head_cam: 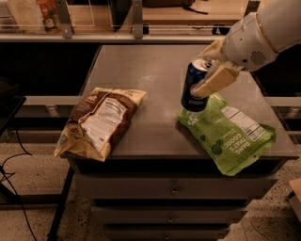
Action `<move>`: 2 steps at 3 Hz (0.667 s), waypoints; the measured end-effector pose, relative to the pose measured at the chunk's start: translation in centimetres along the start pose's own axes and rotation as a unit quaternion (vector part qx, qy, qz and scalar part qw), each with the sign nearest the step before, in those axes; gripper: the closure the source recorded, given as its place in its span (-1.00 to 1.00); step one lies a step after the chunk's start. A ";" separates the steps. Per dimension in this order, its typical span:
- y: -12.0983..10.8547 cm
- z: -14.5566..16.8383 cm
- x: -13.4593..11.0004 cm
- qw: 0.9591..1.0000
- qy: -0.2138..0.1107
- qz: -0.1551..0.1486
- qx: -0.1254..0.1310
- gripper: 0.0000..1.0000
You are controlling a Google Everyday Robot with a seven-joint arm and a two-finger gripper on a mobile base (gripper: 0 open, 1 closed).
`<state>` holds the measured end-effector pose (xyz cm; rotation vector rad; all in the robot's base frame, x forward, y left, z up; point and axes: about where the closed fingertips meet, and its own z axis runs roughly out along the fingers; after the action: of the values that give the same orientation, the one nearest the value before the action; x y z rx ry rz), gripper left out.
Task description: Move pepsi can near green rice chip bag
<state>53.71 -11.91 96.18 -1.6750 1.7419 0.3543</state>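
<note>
My gripper should set the pepsi can down on the grey table (178,134) next to the edge of the green rice chip bag that faces the brown snack bag. The can is now tilted above the bag's corner.
The pepsi can (193,89) is dark blue with a silver top and is tilted, held above the table just over the far-left corner of the green rice chip bag (227,133). My gripper (209,74) comes in from the upper right and is shut on the can, one tan finger (215,80) lying across its right side. The green rice chip bag lies flat on the right part of the grey table (155,70), with its white nutrition label at the right. Whether the can's bottom touches the bag I cannot tell.
A brown and tan snack bag (99,121) lies on the table's left front, overhanging the edge. Drawers (174,190) sit below the tabletop. A shelf with items (42,12) runs along the back. Cables lie on the floor at left.
</note>
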 end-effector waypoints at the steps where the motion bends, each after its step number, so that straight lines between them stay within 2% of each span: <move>1: 2.6 1.0 -1.1 0.999 -0.004 -0.025 -0.019 1.00; 2: 4.5 2.4 -1.9 0.998 -0.002 -0.047 -0.040 1.00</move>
<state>50.00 -8.40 94.49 -1.8036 1.6593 0.3887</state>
